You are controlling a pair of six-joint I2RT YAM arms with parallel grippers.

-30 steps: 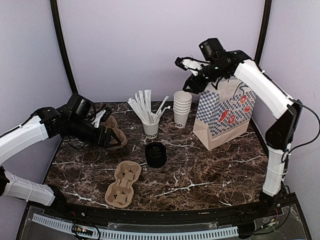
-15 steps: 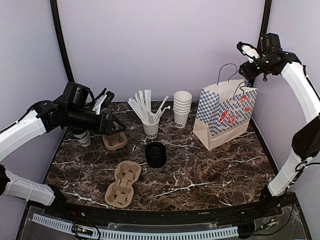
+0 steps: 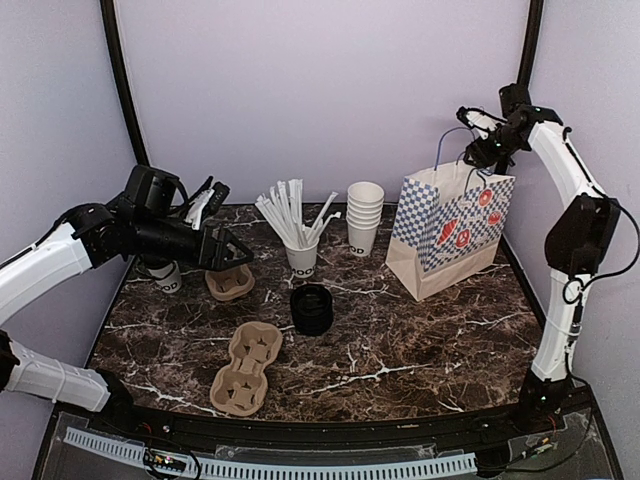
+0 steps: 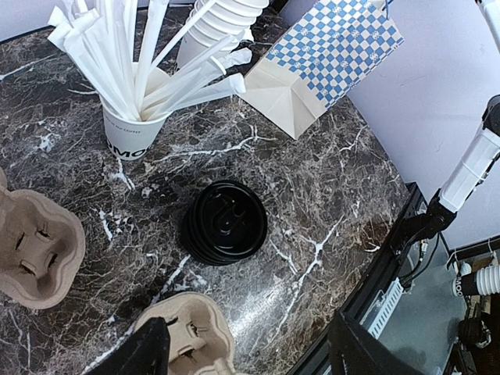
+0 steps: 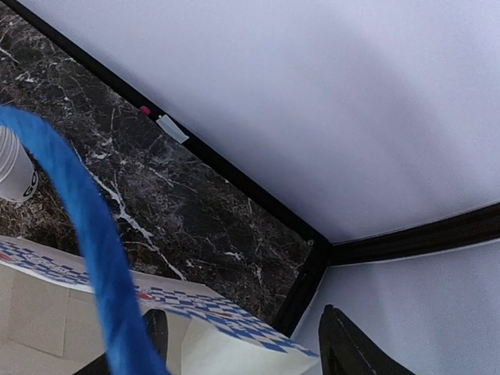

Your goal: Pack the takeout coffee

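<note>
The robot's right gripper will close on the back blue handle's lower end [image 3: 478, 161], where it joins the far-side rim of the blue-checked paper bag.
A small white paper cup [image 3: 166, 276] with dark lettering stands at the table's left edge, partly under my left arm. A low stack of round black lids [image 3: 312, 308] [image 4: 225, 223] sits mid-table. My left gripper [image 3: 230, 250] [image 4: 250, 355] hovers open above a small brown pulp carrier [image 3: 230, 283], holding nothing. My right gripper [image 3: 479, 140] [image 5: 254, 344] is open high at the back right, over the top of the blue-checked paper bag [image 3: 450, 225] [image 5: 203, 316]. The bag's blue handle [image 5: 94, 234] runs just beside the gripper's left finger.
A cup of white straws [image 3: 300, 250] [image 4: 129, 133] and a stack of white cups [image 3: 364, 218] [image 4: 219, 23] stand at the back centre. A longer pulp carrier [image 3: 245, 368] [image 4: 187, 344] lies near the front. A black frame edges the table.
My left gripper has lifted off the small carrier, and the white cup now shows beside it. My right gripper swung from left of the bag to high right, then down to the bag's handle.
</note>
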